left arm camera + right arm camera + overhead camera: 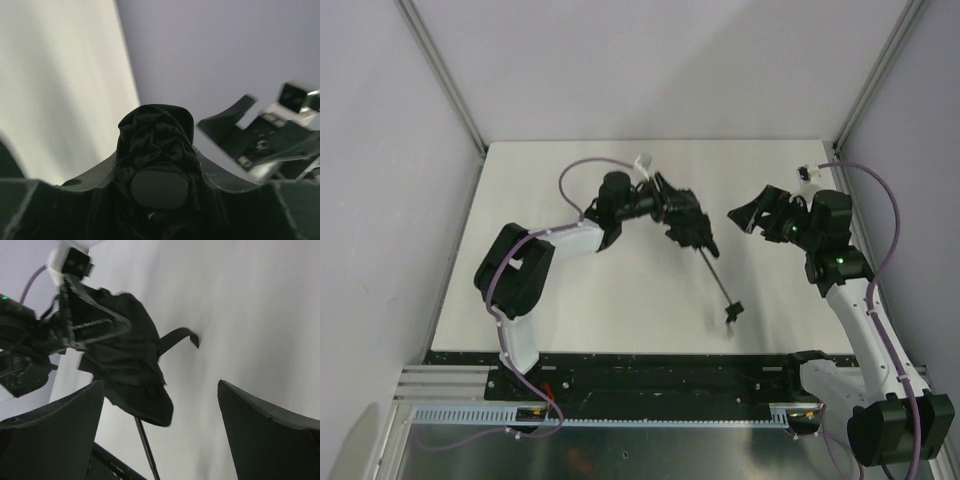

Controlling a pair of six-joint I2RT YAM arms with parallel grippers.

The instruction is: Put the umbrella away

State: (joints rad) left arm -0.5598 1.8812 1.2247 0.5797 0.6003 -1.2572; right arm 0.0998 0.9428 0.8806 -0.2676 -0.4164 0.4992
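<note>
Next, I let go of the black umbrella, still at the table's middle, with my left gripper on the white table's front part (646,284), slightly behind the black rail.
The black umbrella (692,226) has its canopy bunched closed at the table's middle. Its thin shaft (714,280) runs down to the small handle (731,313) near the front. My left gripper (678,215) is shut on the folded canopy; in the left wrist view the crumpled fabric and round tip cap (159,187) fill the space between the jaws. My right gripper (748,214) is open and empty, to the right of the canopy and apart from it. The right wrist view shows the canopy (127,365), its strap (182,336) and shaft (146,445) ahead of my open fingers (265,435).
The white table (570,310) is walled by grey panels at the back and sides. A black rail (660,375) runs along the front edge by the arm bases. A small white connector (643,162) sits on the left arm's cable.
</note>
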